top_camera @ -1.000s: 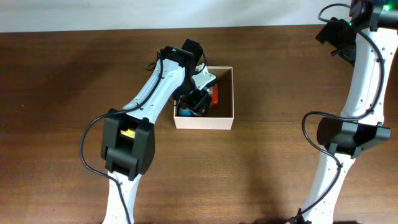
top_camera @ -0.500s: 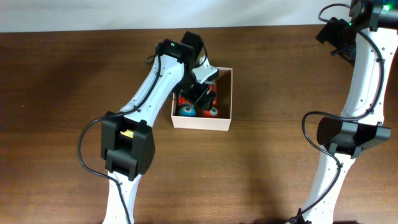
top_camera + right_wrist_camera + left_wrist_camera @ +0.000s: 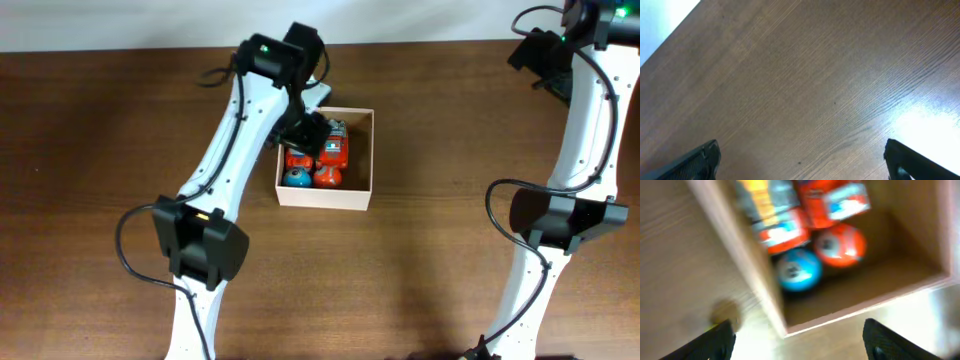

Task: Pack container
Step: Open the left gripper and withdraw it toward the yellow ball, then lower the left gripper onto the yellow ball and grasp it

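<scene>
Next, my left gripper goes to the sides of the yellow round toy (image 3: 203, 216) (image 3: 713, 327), outside the box on the table, and closes there.
The container (image 3: 326, 197) is a square cream-white box with a tan inside, standing mid-table. In it lie several small toys: a blue round one (image 3: 297, 179), an orange round one (image 3: 327, 178) and red-orange toy cars (image 3: 334, 149). My left gripper (image 3: 310, 133) hovers over the box's back-left part, open and empty. In the blurred left wrist view its fingers (image 3: 800, 345) frame the box's front wall (image 3: 865, 305), the blue toy (image 3: 799, 270) and the orange toy (image 3: 840, 244). My right gripper (image 3: 540, 52) is far right at the back, open (image 3: 802, 160) over bare wood.
The brown wooden table (image 3: 450, 270) carries the box and, left of it, a small yellow thing mostly hidden under the left arm. A pale strip (image 3: 120, 20) runs along the table's back edge. The right arm's base and links (image 3: 560, 220) stand at the right side.
My left gripper has lifted out of the box and drawn back toward its back-left corner, uncovering the toys inside. The right arm has not moved.
</scene>
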